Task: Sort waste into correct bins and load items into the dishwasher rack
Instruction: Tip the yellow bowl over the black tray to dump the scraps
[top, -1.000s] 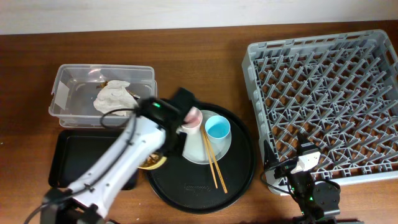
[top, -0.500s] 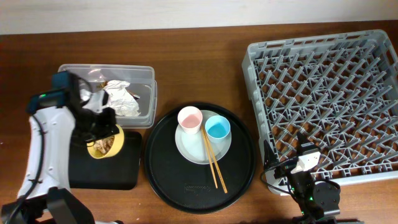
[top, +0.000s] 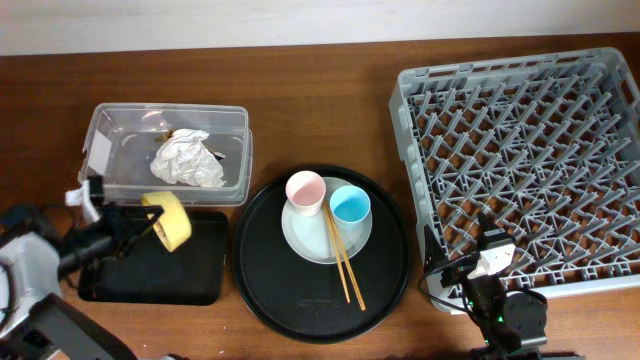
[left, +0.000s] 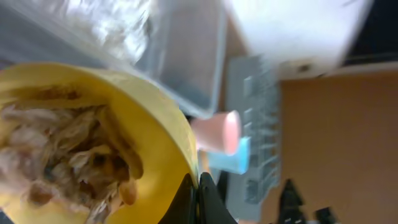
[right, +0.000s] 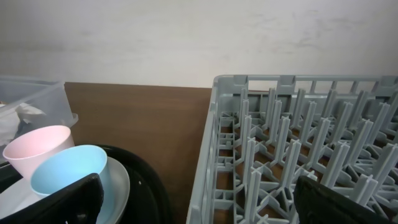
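Note:
The robot's left gripper needs to release the yellow bowl, now tipped on its side over the tray, on the round black tray (top: 292, 284), in front of the grey plate.
My left gripper (top: 143, 222) is shut on the rim of the yellow bowl (top: 168, 218) and holds it tipped on its side over the shallow black tray (top: 190, 275). In the left wrist view the jaws (left: 198, 198) pinch the bowl (left: 155, 130), and beige food scraps (left: 62, 155) are still inside it. Crumpled white tissue (top: 187, 160) lies in the clear tub (top: 110, 125). The pink cup (top: 305, 190), blue cup (top: 350, 205) and chopsticks (top: 343, 262) rest on the grey plate (top: 310, 245). My right gripper (right: 202, 208) is open and empty beside the dishwasher rack (top: 520, 160).
The plate sits on a large round black tray (top: 300, 305) in the middle. The right wrist view shows the pink cup (right: 34, 149), the blue cup (right: 71, 174) and the rack's near wall (right: 214, 137). The right arm (top: 495, 300) rests at the front edge by the rack's corner.
My left arm has swung left from the round tray, carrying the yellow bowl over the black rectangular tray, and the bowl is now tipped on its side. The right arm has not moved.

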